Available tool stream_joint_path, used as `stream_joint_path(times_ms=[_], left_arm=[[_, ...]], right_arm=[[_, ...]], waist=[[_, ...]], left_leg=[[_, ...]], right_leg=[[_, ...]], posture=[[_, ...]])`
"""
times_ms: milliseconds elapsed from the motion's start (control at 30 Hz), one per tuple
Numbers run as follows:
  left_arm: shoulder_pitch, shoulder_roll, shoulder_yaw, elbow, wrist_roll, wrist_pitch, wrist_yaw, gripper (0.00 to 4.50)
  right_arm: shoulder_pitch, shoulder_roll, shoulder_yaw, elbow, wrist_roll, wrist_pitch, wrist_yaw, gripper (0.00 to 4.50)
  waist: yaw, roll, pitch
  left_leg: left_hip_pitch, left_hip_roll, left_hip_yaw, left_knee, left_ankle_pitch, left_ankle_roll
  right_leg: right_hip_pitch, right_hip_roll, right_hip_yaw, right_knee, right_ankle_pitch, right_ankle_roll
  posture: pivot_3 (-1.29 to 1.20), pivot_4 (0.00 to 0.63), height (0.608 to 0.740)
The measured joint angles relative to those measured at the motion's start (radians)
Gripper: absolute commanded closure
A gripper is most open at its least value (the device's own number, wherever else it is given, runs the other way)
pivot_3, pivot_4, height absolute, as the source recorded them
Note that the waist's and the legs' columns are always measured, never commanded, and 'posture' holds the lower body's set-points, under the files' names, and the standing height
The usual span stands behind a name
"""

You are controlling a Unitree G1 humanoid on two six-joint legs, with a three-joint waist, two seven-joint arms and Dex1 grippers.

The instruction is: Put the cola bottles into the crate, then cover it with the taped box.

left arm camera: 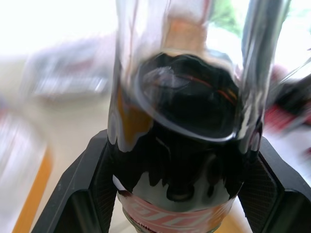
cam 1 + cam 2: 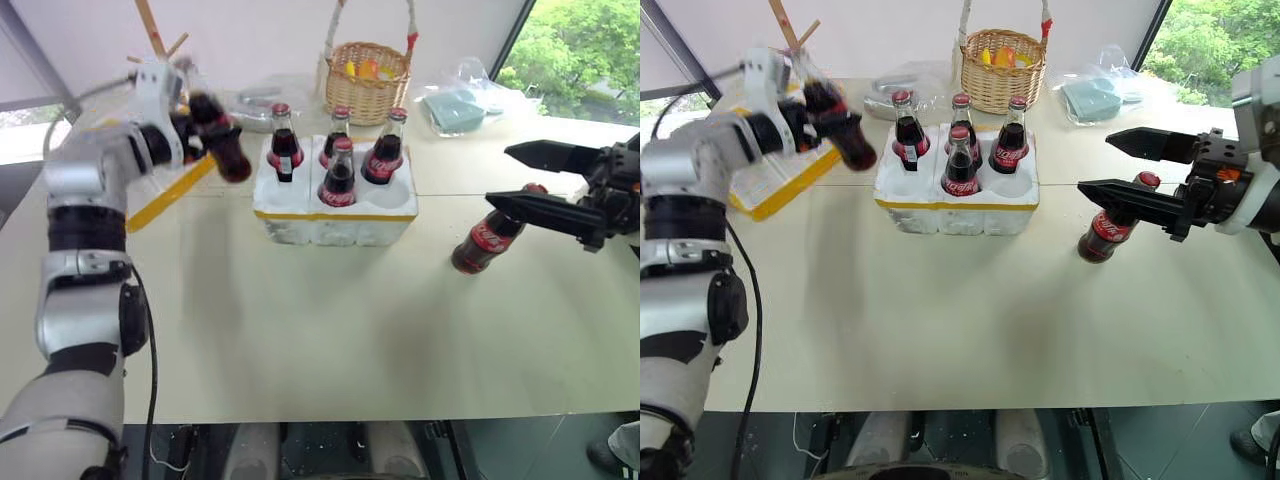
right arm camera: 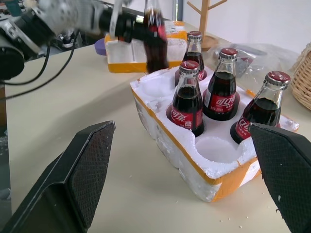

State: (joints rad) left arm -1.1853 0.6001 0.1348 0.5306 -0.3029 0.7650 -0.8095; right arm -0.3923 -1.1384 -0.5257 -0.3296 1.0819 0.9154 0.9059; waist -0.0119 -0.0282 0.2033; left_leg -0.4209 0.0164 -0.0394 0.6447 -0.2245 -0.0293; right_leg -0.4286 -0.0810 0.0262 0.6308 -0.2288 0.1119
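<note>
The robot's left gripper needs to release the cola bottle in the crate's front corner hole (image 2: 280, 194), on the side toward the taped box. The cola bottle is now tilted in the air beside the crate.
The crate (image 2: 335, 222), a low white foam block with a yellow stripe, stands mid-table with several cola bottles (image 2: 340, 175) upright in its wells; an empty well (image 3: 216, 148) shows at one corner. My left gripper (image 2: 200, 125) is shut on another cola bottle (image 2: 225, 145), held tilted in the air just left of the crate. My right gripper (image 2: 500, 175) hovers open to the right of the crate, above a cola bottle (image 2: 485, 238) on the table. The taped box (image 2: 780, 185) lies at the far left, partly behind my left arm.
A wicker basket (image 2: 367, 80) with fruit stands behind the crate. Clear plastic bags (image 2: 460, 105) lie at the back right and another bag (image 2: 255, 105) at the back left. A wooden rack (image 2: 155, 30) rises behind the left arm.
</note>
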Motion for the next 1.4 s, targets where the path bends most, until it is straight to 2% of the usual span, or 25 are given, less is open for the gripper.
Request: stream_joint_path(times_ms=[100, 300, 867, 1067, 1367, 1400], left_arm=[[-0.045, -0.031, -0.017, -0.043, -0.023, 0.034, -0.027, 1.83], [-0.037, -0.085, -0.107, -0.042, -0.024, 0.042, -0.067, 1.83], [0.08, 0.015, -0.154, -0.244, -0.035, 0.099, -0.146, 1.83], [0.124, 0.0, -0.182, -0.271, -0.032, 0.091, -0.143, 1.83], [0.191, -0.043, -0.238, -0.269, 0.022, -0.014, -0.116, 1.83], [0.196, -0.046, -0.24, -0.264, 0.03, -0.026, -0.112, 1.32]], right_arm=[[0.0, 0.009, 0.0, -0.001, -0.001, -0.004, -0.001, 0.0], [0.031, 0.019, -0.003, -0.012, -0.005, -0.005, -0.016, 0.0], [0.071, 0.024, -0.041, -0.049, 0.004, -0.005, -0.069, 0.0], [0.07, 0.028, -0.038, -0.046, 0.002, -0.008, -0.063, 0.0], [0.07, 0.029, -0.037, -0.04, 0.001, -0.009, -0.053, 0.0], [0.07, 0.029, -0.037, -0.04, 0.001, -0.009, -0.053, 0.0]], waist=[[0.0, 0.0, 0.0], [-0.004, 0.001, 0.0], [0.0, 0.001, 0.001], [0.0, 0.001, 0.0], [0.0, 0.001, 0.0], [0.0, 0.001, 0.0]], left_leg=[[0.0, 0.0, 0.0, 0.001, 0.0, 0.0], [0.0, 0.0, 0.0, 0.002, 0.0, 0.0], [-0.002, 0.0, 0.0, 0.003, 0.0, 0.0], [-0.001, 0.0, 0.0, 0.003, 0.0, 0.0], [-0.001, 0.0, 0.0, 0.003, 0.0, 0.001], [-0.001, 0.0, 0.0, 0.003, 0.0, 0.001]], right_leg=[[0.0, 0.0, 0.0, 0.0, 0.0, 0.0], [0.0, 0.0, 0.0, 0.0, 0.0, 0.0], [0.0, 0.0, 0.0, 0.0, 0.0, 0.0], [0.0, 0.0, 0.0, 0.0, 0.0, 0.0], [0.0, 0.0, 0.0, 0.0, 0.0, 0.0], [0.0, 0.0, 0.0, 0.0, 0.0, 0.0]], posture=[[0.0, 0.15, 0.739], [0.0, 0.15, 0.739], [0.0, 0.15, 0.739], [0.0, 0.15, 0.739], [0.0, 0.15, 0.739], [0.0, 0.15, 0.739]])
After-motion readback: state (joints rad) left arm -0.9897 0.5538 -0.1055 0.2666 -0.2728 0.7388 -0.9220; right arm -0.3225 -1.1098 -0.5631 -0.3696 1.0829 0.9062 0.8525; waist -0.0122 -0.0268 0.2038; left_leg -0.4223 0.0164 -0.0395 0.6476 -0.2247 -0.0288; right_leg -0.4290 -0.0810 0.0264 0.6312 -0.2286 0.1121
